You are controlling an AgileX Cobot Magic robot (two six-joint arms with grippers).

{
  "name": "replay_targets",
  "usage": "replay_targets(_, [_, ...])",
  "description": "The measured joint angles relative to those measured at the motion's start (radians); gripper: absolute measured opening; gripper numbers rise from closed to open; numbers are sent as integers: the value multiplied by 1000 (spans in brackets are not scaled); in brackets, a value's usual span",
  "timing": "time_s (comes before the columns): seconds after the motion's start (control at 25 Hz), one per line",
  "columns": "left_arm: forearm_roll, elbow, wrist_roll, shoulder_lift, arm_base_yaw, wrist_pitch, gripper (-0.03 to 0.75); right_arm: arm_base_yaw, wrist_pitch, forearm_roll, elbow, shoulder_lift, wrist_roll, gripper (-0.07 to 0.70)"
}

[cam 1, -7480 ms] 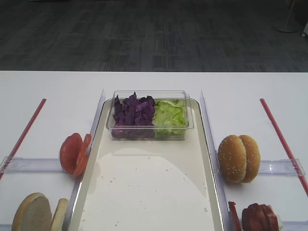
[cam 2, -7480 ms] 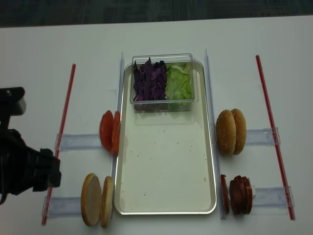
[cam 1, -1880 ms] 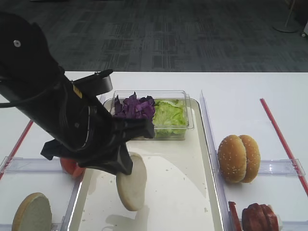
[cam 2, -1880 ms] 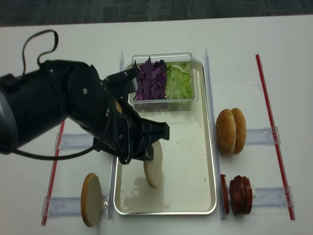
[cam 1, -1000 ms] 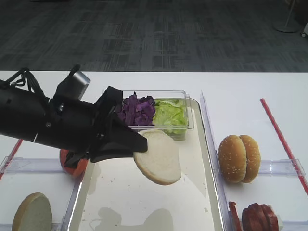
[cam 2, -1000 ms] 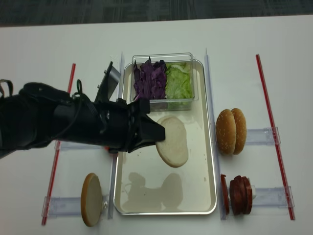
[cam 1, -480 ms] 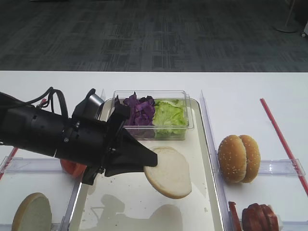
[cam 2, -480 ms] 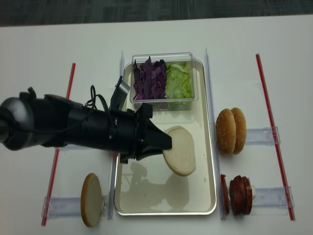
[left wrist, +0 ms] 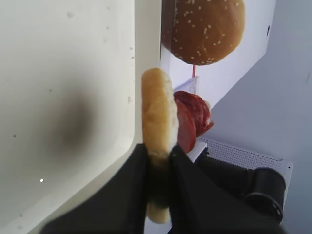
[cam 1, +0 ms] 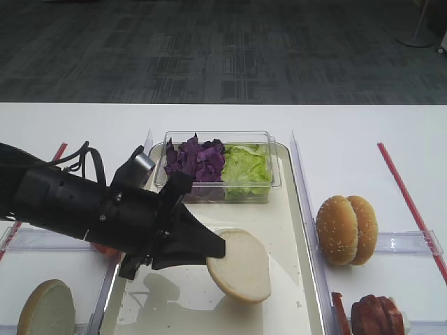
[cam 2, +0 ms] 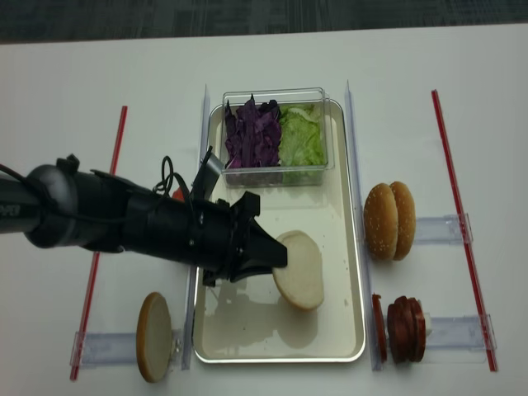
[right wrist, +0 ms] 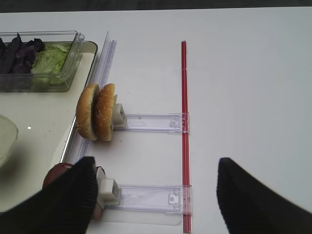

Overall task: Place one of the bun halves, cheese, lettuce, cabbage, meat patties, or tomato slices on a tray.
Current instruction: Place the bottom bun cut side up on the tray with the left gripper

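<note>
My left gripper has the flat cream bun half. It will let go of it on the bare near half of the cream tray (cam 2: 289, 285).
My left gripper (cam 1: 213, 251) is shut on the edge of a flat cream bun half (cam 1: 239, 265), holding it tilted low over the middle of the cream tray (cam 1: 293, 209). In the realsense view the bun half (cam 2: 301, 270) hangs right of the gripper (cam 2: 276, 257), above the tray (cam 2: 330, 206). The left wrist view has the bun half (left wrist: 157, 112) edge-on between the black fingers (left wrist: 131, 185), with its shadow on the tray (left wrist: 63, 73). Whether bun and tray touch is unclear. My right gripper (right wrist: 155, 165) is open and empty over the table. Cheese is out of view.
A clear tub at the tray's far end holds purple cabbage (cam 2: 254, 136) and green lettuce (cam 2: 303, 139). Sesame bun tops (cam 2: 390, 221) and meat patties (cam 2: 404, 327) stand right of the tray. Another bun half (cam 2: 153, 336) stands at the left front. My left arm hides most of the tomato slices.
The left arm has lowered, carrying the bun half down toward the tray and a little nearer its front. The right gripper's earlier stance is not shown.
</note>
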Motion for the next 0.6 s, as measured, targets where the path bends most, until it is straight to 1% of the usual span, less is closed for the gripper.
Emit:
replay_targets(0.08, [11, 0, 3, 15, 0, -8, 79, 0, 0, 0, 0, 0, 0, 536])
replay_targets(0.16, [30, 0, 5, 34, 0, -39, 79, 0, 0, 0, 0, 0, 0, 536])
replay_targets(0.24, [32, 0, 5, 43, 0, -51, 79, 0, 0, 0, 0, 0, 0, 536])
replay_targets(0.6, [21, 0, 5, 49, 0, -54, 79, 0, 0, 0, 0, 0, 0, 536])
